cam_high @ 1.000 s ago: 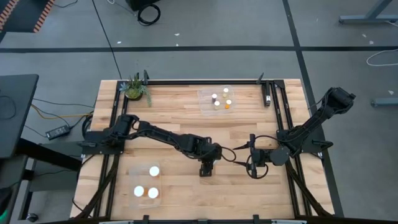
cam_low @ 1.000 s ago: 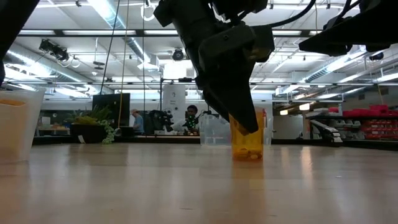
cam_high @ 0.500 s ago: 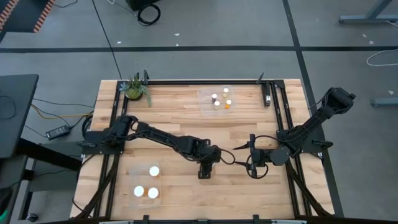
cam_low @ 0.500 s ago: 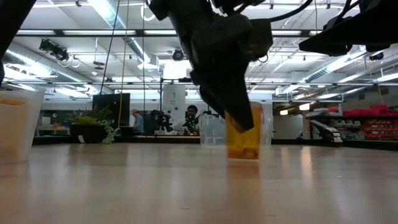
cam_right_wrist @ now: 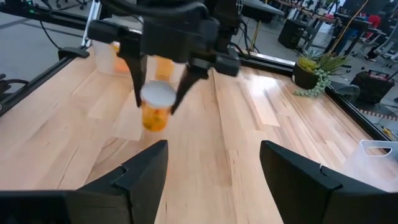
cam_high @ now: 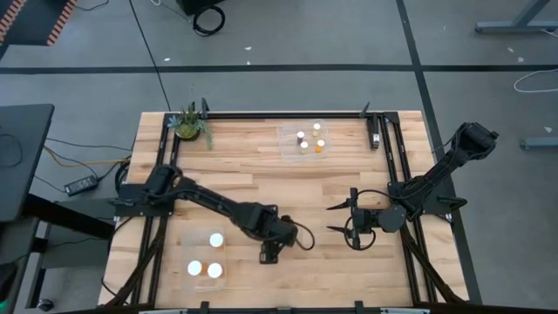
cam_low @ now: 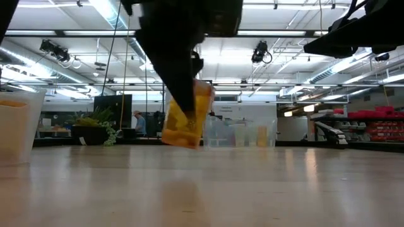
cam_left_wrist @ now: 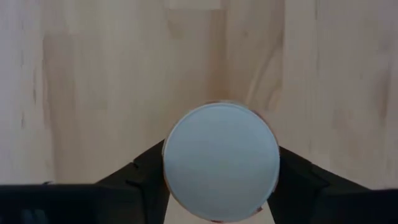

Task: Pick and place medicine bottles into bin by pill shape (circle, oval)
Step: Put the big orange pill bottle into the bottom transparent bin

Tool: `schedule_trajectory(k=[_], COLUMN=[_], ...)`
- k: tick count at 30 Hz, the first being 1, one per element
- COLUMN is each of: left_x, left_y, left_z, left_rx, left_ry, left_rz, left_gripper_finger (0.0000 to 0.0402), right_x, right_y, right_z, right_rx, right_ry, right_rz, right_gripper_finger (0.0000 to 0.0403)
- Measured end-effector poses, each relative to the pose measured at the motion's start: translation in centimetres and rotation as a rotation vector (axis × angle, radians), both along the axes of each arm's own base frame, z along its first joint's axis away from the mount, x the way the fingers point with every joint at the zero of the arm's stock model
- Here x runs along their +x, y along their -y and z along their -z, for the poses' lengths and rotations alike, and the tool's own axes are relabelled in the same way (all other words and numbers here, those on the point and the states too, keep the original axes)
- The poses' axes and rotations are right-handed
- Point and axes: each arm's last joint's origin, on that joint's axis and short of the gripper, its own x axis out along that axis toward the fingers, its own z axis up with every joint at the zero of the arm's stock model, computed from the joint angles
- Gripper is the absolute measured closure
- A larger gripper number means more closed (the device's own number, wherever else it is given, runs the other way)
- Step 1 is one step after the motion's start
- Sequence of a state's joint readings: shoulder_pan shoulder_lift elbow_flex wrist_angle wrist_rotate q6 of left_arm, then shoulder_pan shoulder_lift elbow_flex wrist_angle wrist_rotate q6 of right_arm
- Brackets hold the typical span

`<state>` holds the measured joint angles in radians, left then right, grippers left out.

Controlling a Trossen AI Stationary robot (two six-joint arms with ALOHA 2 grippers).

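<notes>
Next, I set the orange medicine bottle down with my left gripper in the empty far corner of the near clear bin [cam_high: 194, 242].
My left gripper [cam_high: 268, 253] is shut on a narrow orange medicine bottle [cam_low: 186, 120] with a white cap [cam_left_wrist: 221, 162], near the table's front middle and above the wood. The bottle also shows in the right wrist view [cam_right_wrist: 154, 115]. My right gripper [cam_high: 336, 218] is open and empty to its right, low over the table. A clear bin [cam_high: 307, 139] at the far middle holds several small bottles. A clear bin [cam_high: 206, 258] at the near left holds three wider white-topped bottles. My left gripper pinches the bottle's top, at the white cap [cam_right_wrist: 157, 94], between its two fingers [cam_left_wrist: 144, 171]. The fingers come from above, pointing down, one on each side of the cap. The bottle hangs below them, slightly tilted, lifted clear of the table.
A green potted plant [cam_high: 189, 125] stands at the far left corner. Black frame rails run along the table's left, right and far edges. Bare wood lies between the two bins and around the grippers.
My left gripper has gone toward the table's near and left edges, toward the near-left bin, still shut on the orange bottle. The bottle, which stood upright on the table a second ago, is now lifted clear and tilted.
</notes>
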<state>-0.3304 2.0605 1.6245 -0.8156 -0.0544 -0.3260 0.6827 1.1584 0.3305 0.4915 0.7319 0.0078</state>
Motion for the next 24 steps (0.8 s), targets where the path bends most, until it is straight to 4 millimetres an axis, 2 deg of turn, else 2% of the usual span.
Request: schedule_trajectory(k=[5, 9, 17, 24], left_x=[-1.4, -2.5, -5.9, -8.8], left_y=[1.0, 2.0, 4.3, 6.6], left_z=[-0.8, -2.0, -4.3, -5.4], left_rx=[0.016, 0.035, 0.122, 0.202], left_ry=[-0.042, -0.037, -0.04, -0.011], left_rz=[-0.025, -0.051, -0.096, -0.153], left_gripper_finger=[0.0189, 0.0175, 0.019, 0.0171], right_x=[0.0, 0.0, 0.0, 0.0], right_y=[0.0, 0.0, 0.0, 0.0], right_z=[0.0, 0.0, 0.0, 0.0], right_rx=[-0.001, 0.001, 0.002, 0.006], right_ry=[0.001, -0.001, -0.002, -0.002], right_rz=[-0.001, 0.0, 0.003, 0.004], right_gripper_finger=[0.0141, 0.0141, 0.0141, 0.0141])
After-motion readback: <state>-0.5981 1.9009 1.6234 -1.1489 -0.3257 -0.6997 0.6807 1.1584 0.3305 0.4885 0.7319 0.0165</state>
